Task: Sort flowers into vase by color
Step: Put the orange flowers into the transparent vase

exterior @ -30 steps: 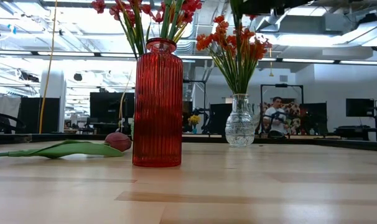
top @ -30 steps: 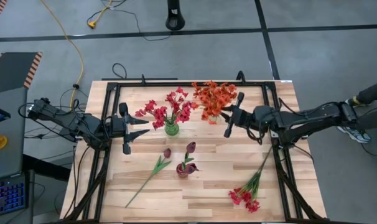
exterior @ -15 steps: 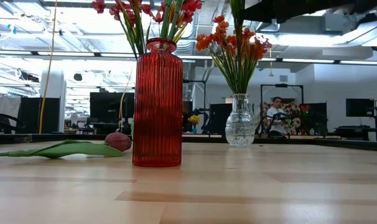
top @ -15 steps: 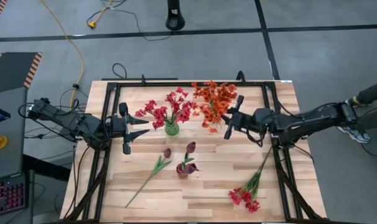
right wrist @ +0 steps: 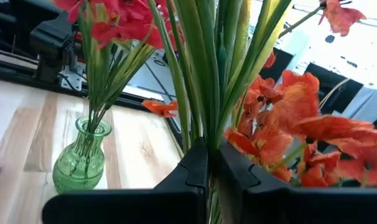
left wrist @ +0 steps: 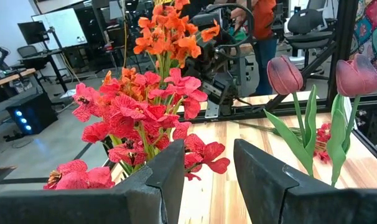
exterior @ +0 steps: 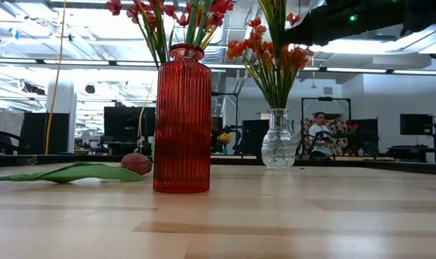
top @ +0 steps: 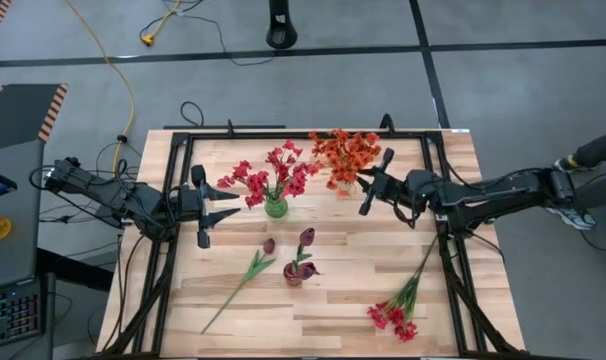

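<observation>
My right gripper is going to release the orange flowers into the clear glass vase (top: 351, 186), which is close to the far edge of the table.
Orange flowers (top: 343, 152) stand in a clear glass vase (exterior: 278, 142) at the far middle. My right gripper (top: 371, 186) is beside them on the right, shut on their green stalks. Pinkish-red flowers (top: 271, 175) stand in a small green vase (top: 275, 207). Maroon tulips (top: 305, 240) stand in a red ribbed vase (exterior: 182, 119). One loose tulip (top: 255, 265) and one loose pinkish-red stem (top: 403, 298) lie flat on the table. My left gripper (top: 215, 205) is open and empty, left of the green vase. My right gripper pinches several green stalks (right wrist: 204, 134) of the orange flowers between its two fingers, below the blooms. The fingers come level from the table's right and lie across the upright stalks. The stalks' lower ends stand in the clear vase (exterior: 277, 115).
A black metal frame (top: 283, 135) runs along the table's far and side edges. The loose tulip and the red vase take up the near middle; the loose pinkish-red stem lies near the right corner. Bare wood (top: 283, 320) shows at the near edge.
My right gripper, shut on the orange stalks, has come down a little and shifted slightly. The orange blooms have swayed with it, while the clear vase has stayed in place. My left arm has kept still.
</observation>
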Controlling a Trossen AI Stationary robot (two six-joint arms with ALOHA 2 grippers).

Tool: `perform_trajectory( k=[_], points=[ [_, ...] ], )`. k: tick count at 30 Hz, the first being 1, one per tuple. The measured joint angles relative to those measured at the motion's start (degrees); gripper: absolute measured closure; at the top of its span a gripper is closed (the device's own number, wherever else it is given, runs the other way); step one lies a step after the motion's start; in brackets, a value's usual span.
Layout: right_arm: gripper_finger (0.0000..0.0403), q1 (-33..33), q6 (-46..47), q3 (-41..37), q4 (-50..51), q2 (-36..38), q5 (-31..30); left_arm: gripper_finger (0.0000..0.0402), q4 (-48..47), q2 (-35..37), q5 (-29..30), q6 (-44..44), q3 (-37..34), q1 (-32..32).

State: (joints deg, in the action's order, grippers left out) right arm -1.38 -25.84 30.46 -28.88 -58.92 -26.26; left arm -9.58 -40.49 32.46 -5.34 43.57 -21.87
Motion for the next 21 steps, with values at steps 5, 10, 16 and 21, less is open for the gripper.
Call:
perform_trajectory(
  k=[5, 10, 16, 21],
  points=[
    [0.0361, -1.1, 3.4, 0.0, 0.2, 0.0, -0.5, 0.0274, 0.0, 0.0, -0.1, 0.0, 0.0, 0.0],
    [0.0361, -2.1, 5.8, 0.0, 2.2, 0.0, -0.7, 0.0274, 0.0, 0.0, -0.1, 0.0, 0.0, 0.0],
    [0.0361, -3.9, 11.8, 0.0, 6.8, 0.0, -0.7, 0.0274, 0.0, 0.0, -0.1, 0.0, 0.0, 0.0],
    [0.0361, -5.1, 16.4, 0.0, 8.5, 0.0, -0.8, 0.0274, 0.0, 0.0, -0.1, 0.0, 0.0, 0.0]
  ],
)
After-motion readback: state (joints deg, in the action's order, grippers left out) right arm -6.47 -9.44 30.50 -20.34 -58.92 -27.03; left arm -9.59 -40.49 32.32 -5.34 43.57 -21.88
